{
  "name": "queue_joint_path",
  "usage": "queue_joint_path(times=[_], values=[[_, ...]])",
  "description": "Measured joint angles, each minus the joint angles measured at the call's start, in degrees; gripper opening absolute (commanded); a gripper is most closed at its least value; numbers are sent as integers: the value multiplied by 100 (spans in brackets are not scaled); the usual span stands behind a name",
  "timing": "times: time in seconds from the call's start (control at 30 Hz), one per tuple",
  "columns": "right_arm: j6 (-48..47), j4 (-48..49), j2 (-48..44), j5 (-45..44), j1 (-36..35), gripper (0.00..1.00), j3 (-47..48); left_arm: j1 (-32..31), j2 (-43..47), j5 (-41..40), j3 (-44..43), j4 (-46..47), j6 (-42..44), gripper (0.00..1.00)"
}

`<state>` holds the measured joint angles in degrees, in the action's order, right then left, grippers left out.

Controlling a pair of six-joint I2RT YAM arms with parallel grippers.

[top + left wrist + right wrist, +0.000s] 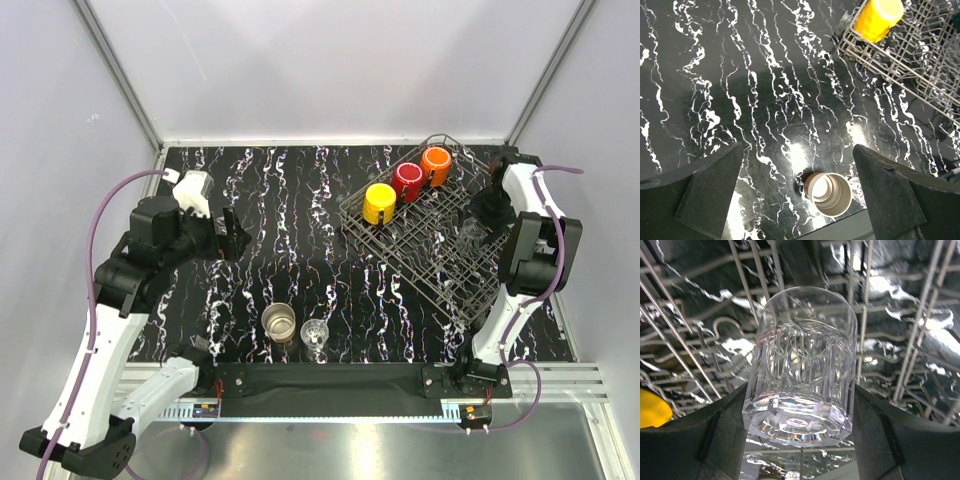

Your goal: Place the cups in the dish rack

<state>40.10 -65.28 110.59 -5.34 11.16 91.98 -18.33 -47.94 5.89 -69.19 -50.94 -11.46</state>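
I need to next move my left gripper to the brown-and-cream cup and close it on the cup's rim (264, 318) (810, 193), opposite the clear glass standing on the table.
The grey wire dish rack (430, 262) stands at the right and holds a yellow mug (379, 203), a red mug (407, 181) and an orange mug (436, 166). My right gripper (472, 232) is over the rack, shut on a clear glass (802, 370) held base toward the camera above the rack wires (920, 335). A brown-and-cream cup (279, 323) and a second clear glass (315, 338) stand on the table near the front edge. My left gripper (237, 238) is open and empty, well above the brown-and-cream cup (829, 193). No dark teal cup is in view.
The black marbled table (280, 200) is walled by white panels at back and sides. A black bar (330, 378) runs along the front edge between the arm bases. The yellow mug (876, 19) and rack corner (900, 60) show at the left wrist view's top right.
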Motion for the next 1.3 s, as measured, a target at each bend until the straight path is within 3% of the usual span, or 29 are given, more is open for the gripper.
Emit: queue_joint_path(times=[0.1,0.17,0.43,0.47,0.73,0.8,1.3], values=[[-42,144,175,17,22,2,55,0,-31,-37,7,-7,11,99],[-46,181,201,55,37,9,59,0,-57,-37,22,-9,11,99],[-133,313,234,199,125,46,59,0,-245,-7,22,-4,-4,99],[-149,328,243,203,129,55,59,0,-260,-2,20,-4,-17,99],[-350,337,247,343,140,86,59,0,-437,72,20,0,-101,99],[-415,284,249,348,140,99,59,0,-483,131,20,0,-116,99],[-841,-205,-205,332,149,100,264,-7,-846,326,-225,48,-638,99]])
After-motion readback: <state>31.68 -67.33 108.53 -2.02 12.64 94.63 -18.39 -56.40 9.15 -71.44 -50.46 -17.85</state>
